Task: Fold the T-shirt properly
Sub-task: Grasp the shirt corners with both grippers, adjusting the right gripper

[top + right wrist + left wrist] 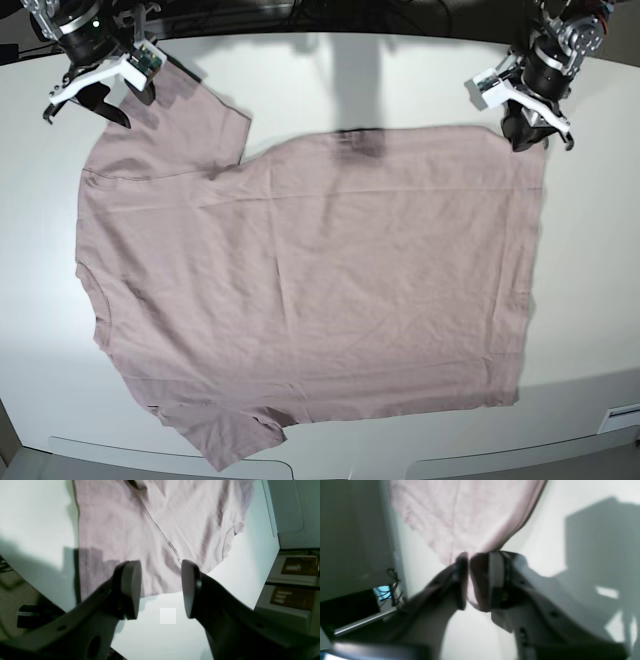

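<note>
The robot's right gripper should next close on the top edge of the T-shirt's near sleeve, close to the sleeve's outer corner (148, 82).
The mauve-pink T-shirt (300, 280) lies spread flat on the white table (600, 300), neck side toward the base view's left. My left gripper (535, 138) is at the shirt's near left corner. In the left wrist view its jaws (468, 580) are pinched together on a fold of the T-shirt (460, 512), though the picture is blurred. My right gripper (85, 98) hovers over the near right sleeve. Seen from the right wrist, it (160, 590) stands open above the edge of the cloth (150, 530), holding nothing.
The table's edge (271, 517) runs close on the right, with cardboard boxes (292, 580) on the floor beyond. Cables and a metal bar (365, 621) lie past the table's edge by the left gripper.
</note>
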Controlling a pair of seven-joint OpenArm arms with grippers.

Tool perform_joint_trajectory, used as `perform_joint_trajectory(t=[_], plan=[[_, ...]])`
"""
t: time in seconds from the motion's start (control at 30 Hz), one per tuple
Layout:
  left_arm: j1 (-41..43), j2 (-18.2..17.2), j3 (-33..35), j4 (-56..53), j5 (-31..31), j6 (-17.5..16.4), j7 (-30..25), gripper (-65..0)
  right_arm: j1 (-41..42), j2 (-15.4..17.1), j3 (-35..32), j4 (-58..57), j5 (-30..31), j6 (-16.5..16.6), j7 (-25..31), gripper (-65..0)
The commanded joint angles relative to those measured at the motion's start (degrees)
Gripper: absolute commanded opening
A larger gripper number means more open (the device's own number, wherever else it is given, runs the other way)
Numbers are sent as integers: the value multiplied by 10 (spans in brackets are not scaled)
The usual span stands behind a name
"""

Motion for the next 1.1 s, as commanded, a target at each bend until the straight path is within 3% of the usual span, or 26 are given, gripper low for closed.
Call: perform_joint_trajectory(t=[0.0,0.07,0.13,0.2,0.33,0.43,0.53,0.67,0.93,1.07], plan=[[-9,1,-2,-11,16,18,14,-573,-5,5,4,10,1,-5,9,-383],[-9,1,-2,-11,16,18,14,-646,-5,5,4,10,1,-5,9,-383],[-9,1,-2,-11,16,18,9,-650,-5,5,4,10,1,-3,9,-383],[-9,1,-2,-10,16,18,10,-650,-5,5,4,10,1,20,9,-383],[-9,1,-2,-10,16,18,10,-650,-5,15,4,10,1,169,9,-382],[-7,1,-2,-10,17,18,11,-650,-14,33,4,10,-1,169,5,-380],[-6,1,-2,-10,17,18,13,-650,-16,47,4,9,-2,169,-31,-323],[-6,1,-2,-10,16,18,14,-650,-17,56,4,0,0,169,-52,-307],[-6,1,-2,-10,16,18,14,-650,-14,73,4,-92,0,169,-39,-307],[-6,1,-2,-10,16,18,14,-650,-14,80,4,-123,-2,136,-13,-307]])
